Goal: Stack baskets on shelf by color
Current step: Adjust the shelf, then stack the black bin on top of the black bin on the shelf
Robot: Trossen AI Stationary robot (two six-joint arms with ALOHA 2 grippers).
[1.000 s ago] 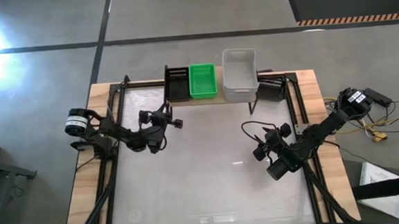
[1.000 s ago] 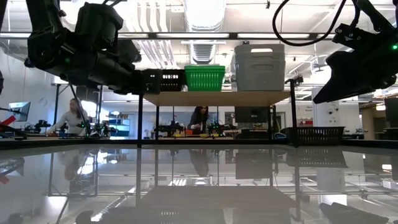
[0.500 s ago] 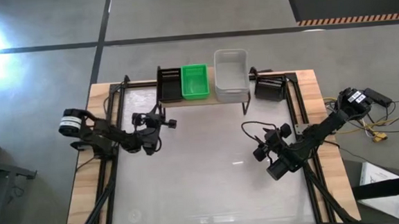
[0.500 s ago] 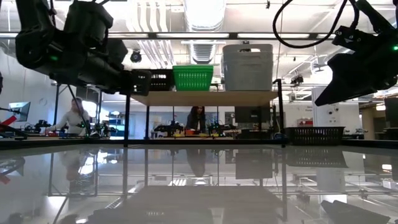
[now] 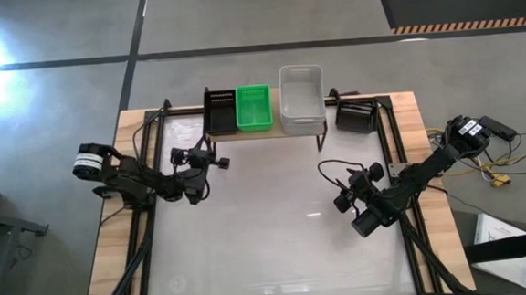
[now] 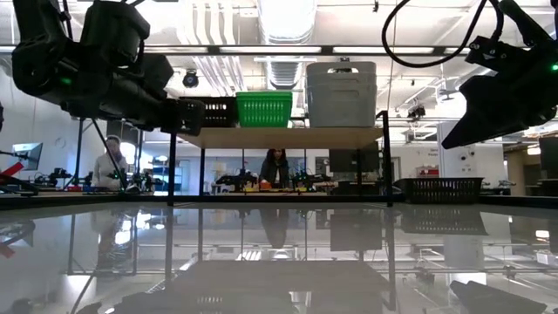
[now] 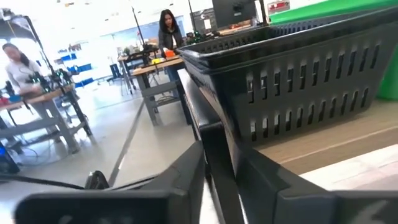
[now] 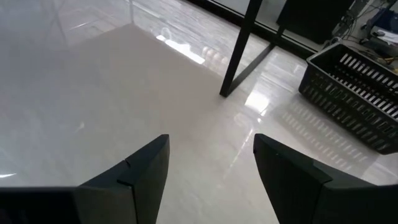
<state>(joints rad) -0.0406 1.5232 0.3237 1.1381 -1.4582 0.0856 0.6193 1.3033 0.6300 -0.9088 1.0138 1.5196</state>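
Note:
The black basket is on the table. My right gripper will go to it next and close on the basket's long rim facing the open table.
The shelf [image 5: 264,132], a light wood top between thin black legs, stands at the table's far edge. On it sit a black basket [image 5: 220,111], a green basket [image 5: 253,107] and a taller white basket [image 5: 302,97] side by side. Another black basket [image 5: 356,116] rests on the table to the right of the shelf. My left gripper [image 5: 212,160] points level at the shelf's near left corner, shut on its leg. My right gripper [image 5: 347,197] hangs open over the table's right part, with nothing between its fingers [image 8: 211,162]. My left gripper has the shelf's near left leg [image 7: 214,158], just above the wood top, between its two fingers [image 7: 186,180]. The fingers come level from the table's left and near side and lie across the upright leg. The shelf stands on the table with the three baskets on top.
The glossy white tabletop [image 5: 278,238] lies bare in front of the shelf. Black frame rails [image 5: 387,149] run along the table's sides. Beyond the table, people [image 6: 275,166] stand at benches in the room.
My left gripper has drawn back toward the table's left edge, and the shelf has slid left along the table with it. The three baskets rode along upright. The black basket on the table stayed where it was, so the gap between it and the shelf has widened.

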